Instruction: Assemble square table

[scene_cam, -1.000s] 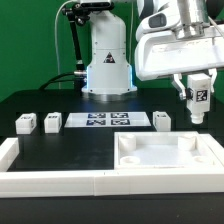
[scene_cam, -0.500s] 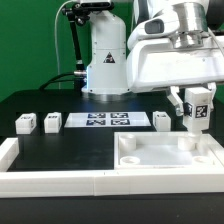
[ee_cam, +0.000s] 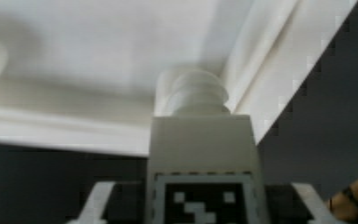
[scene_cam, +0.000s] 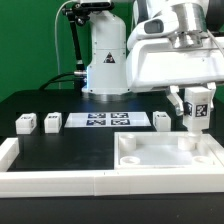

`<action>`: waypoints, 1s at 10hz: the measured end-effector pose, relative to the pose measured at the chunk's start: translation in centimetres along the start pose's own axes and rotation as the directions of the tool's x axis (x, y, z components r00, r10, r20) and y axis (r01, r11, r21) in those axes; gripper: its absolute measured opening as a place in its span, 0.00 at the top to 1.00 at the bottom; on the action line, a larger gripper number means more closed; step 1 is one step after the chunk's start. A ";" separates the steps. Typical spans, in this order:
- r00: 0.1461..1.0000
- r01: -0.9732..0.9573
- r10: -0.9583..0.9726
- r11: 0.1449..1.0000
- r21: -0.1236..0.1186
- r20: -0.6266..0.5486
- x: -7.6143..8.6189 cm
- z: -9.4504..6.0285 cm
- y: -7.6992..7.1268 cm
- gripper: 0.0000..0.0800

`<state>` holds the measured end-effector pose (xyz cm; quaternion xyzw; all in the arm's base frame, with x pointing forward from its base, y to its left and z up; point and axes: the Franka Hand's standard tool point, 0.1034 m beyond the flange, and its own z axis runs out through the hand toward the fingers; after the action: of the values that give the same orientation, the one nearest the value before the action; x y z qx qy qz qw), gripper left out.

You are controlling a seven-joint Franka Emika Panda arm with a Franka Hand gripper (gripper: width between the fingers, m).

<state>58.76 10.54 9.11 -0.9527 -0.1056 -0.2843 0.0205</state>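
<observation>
My gripper needs to lower the white tagged leg to the tabletop's corner hole [scene_cam: 204, 159] [ee_cam: 192, 82] next; it's too early to let go, with the leg still held above the tabletop.
The white square tabletop [scene_cam: 165, 158] lies tray-side up at the front of the exterior view's right. My gripper [scene_cam: 197, 100] is shut on a white tagged leg [scene_cam: 198, 110], held upright just above the tabletop's far right corner. In the wrist view the leg [ee_cam: 202, 140] runs out from between my fingers [ee_cam: 99, 198], and its threaded tip hangs over the tabletop's inner floor [ee_cam: 87, 90] close to the rim. Three more legs [scene_cam: 25, 123], [scene_cam: 51, 122], [scene_cam: 161, 120] stand in a row on the black table.
The marker board [scene_cam: 105, 121] lies between the loose legs. A long white bar [scene_cam: 50, 181] runs along the front edge and turns back at the left [scene_cam: 7, 150]. The robot's base [scene_cam: 108, 60] stands behind.
The arm swung in and lowered the held leg a little toward the tabletop's corner. Over the last half second the gripper and the held leg have moved only slightly.
</observation>
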 end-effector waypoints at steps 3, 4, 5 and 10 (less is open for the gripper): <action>0.999 -0.001 0.001 1.000 0.013 0.033 1.1 1.0 -0.1 0.64; 0.999 0.004 -0.004 1.000 0.014 0.042 1.2 1.3 0.1 0.64; 0.999 0.005 -0.005 1.000 0.016 0.041 1.4 1.5 -0.1 0.64; 0.999 0.008 -0.009 1.000 0.016 0.044 1.0 2.5 -0.1 0.64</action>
<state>60.86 11.10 7.56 -0.9580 -0.1125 -0.2627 0.0247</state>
